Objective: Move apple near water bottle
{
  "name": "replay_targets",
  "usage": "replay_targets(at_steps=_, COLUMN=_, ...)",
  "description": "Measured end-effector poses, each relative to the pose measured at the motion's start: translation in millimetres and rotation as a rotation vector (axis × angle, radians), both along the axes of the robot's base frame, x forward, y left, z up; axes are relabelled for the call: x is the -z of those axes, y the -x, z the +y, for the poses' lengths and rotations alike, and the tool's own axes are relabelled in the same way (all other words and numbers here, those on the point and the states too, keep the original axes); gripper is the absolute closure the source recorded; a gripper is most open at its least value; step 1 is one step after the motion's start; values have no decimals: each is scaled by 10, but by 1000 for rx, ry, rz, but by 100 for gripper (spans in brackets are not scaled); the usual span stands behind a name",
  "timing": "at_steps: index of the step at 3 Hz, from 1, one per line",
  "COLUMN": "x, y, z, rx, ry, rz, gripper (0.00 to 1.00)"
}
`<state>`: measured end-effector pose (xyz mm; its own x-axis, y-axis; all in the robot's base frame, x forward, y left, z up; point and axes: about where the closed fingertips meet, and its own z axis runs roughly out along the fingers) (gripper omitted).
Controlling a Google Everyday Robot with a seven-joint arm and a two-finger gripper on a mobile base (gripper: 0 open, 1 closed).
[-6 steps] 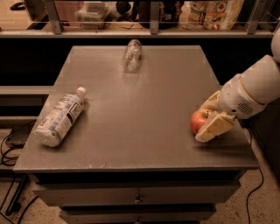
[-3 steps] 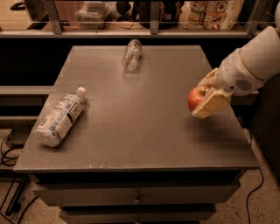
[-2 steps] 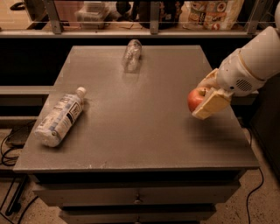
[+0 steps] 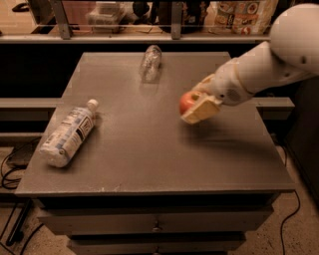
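Note:
Next, my gripper releases the red apple on the grey table (image 4: pixel 166 66), next to the small clear water bottle.
The red apple (image 4: pixel 187 101) is held in my gripper (image 4: pixel 198 105), whose cream fingers are shut around it. The gripper holds it above the grey table (image 4: pixel 149 149), right of the middle. The white arm comes in from the upper right. The small clear crinkled water bottle (image 4: pixel 151 62) lies on the table near the far edge, up and left of the apple, with a gap between them.
A larger bottle with a white label and white cap (image 4: pixel 68 133) lies on its side at the table's left. A shelf with boxes and containers (image 4: pixel 239 15) runs behind the table. Drawers sit below the front edge. Cables lie on the floor at the left.
The gripper has lifted the apple from the table's right edge and carried it left and towards the far side, closer to the water bottle. Both bottles stayed still.

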<state>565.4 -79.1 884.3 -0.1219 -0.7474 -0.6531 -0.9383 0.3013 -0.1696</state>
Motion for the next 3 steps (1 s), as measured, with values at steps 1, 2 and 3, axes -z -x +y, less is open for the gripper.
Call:
replay_targets(at_steps=1, x=4, y=-271, z=370, rx=-10, ry=-78, rz=-50, gripper=100)
replay_targets(at_steps=2, x=-166, y=-555, z=537, rx=-3, ry=-106, rz=-119, gripper=100)
replay_targets(at_steps=3, x=-301, y=-865, z=647, rx=3, ry=-119, rz=-168, gripper=100)
